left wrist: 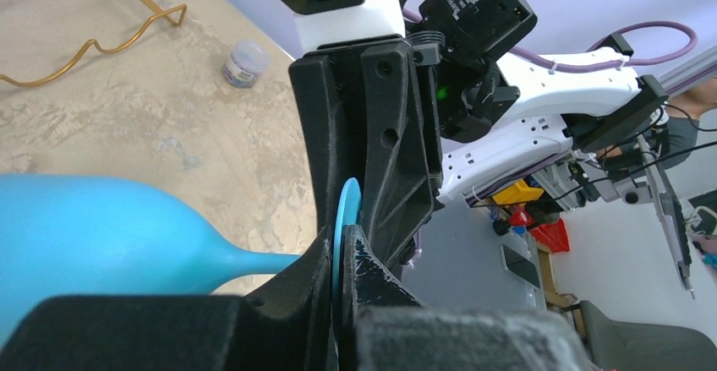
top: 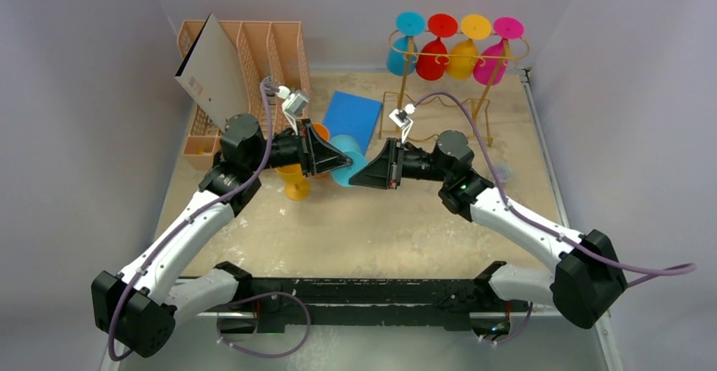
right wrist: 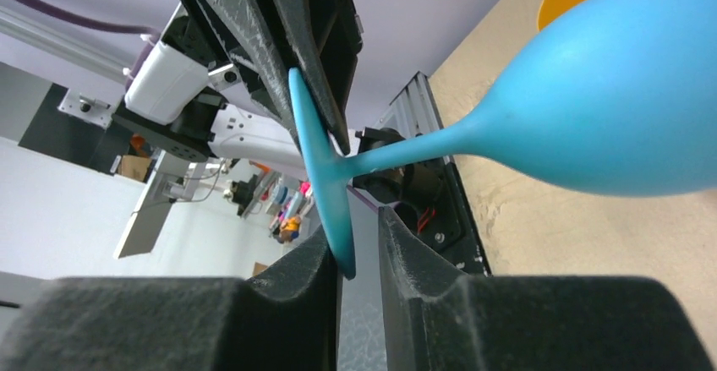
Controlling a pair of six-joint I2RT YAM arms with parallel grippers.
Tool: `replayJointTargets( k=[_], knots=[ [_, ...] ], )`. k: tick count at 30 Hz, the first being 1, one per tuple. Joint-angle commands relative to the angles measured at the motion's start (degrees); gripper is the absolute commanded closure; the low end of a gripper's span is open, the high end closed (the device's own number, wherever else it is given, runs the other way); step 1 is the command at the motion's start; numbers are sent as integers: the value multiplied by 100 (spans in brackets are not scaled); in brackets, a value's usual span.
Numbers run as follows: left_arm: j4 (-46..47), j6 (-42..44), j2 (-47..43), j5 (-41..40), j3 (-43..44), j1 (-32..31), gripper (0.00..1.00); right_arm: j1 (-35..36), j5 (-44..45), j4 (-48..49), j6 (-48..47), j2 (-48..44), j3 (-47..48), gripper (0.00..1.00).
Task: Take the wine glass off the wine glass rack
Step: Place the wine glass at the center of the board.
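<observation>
The blue wine glass is held by its foot in my left gripper, so next my right gripper takes the foot before my left gripper takes the bowl's rim [top: 344, 140].
A blue wine glass [top: 345, 146] hangs upside down, tilted, above the table's middle, away from the gold wire wine glass rack [top: 404, 71] at the back right. My left gripper [left wrist: 348, 240] is shut on the glass's flat round foot [left wrist: 345, 219], and the bowl [left wrist: 84, 236] points down and toward the back. My right gripper [right wrist: 359, 236] faces it from the other side. Its jaws stand open with a gap, the foot's rim [right wrist: 317, 160] between them and resting against one finger. In the top view the two grippers, left [top: 345, 162] and right [top: 355, 178], meet tip to tip.
Several coloured glasses [top: 448, 54] hang on the rack. A peach file organiser [top: 270, 46] holding a grey board [top: 211, 71] stands back left. A blue sheet [top: 351, 113] and an orange-yellow glass [top: 296, 187] lie near the left arm. A small jar [left wrist: 245, 61] sits right of centre.
</observation>
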Motion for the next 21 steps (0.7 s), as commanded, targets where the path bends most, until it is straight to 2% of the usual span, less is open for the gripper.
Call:
replayJointTargets(
  k=[1, 5, 13, 15, 16, 21],
  knots=[
    [407, 68, -177, -25, -27, -65, 100, 25, 242, 849, 358, 93, -90, 75],
    [438, 42, -188, -25, -58, -91, 100, 25, 278, 719, 232, 92, -25, 76],
    [498, 0, -194, -31, -93, -110, 100, 25, 246, 498, 28, -1, -10, 100],
    [556, -19, -186, 30, -92, -118, 100, 25, 236, 357, -123, -90, -12, 100],
    [566, -34, -189, 61, -80, -118, 96, 27, 209, 275, -236, -137, -8, 100],
    [123, 132, -193, 141, 86, -118, 64, 25, 145, -29, -786, -324, -18, 100]
  ],
)
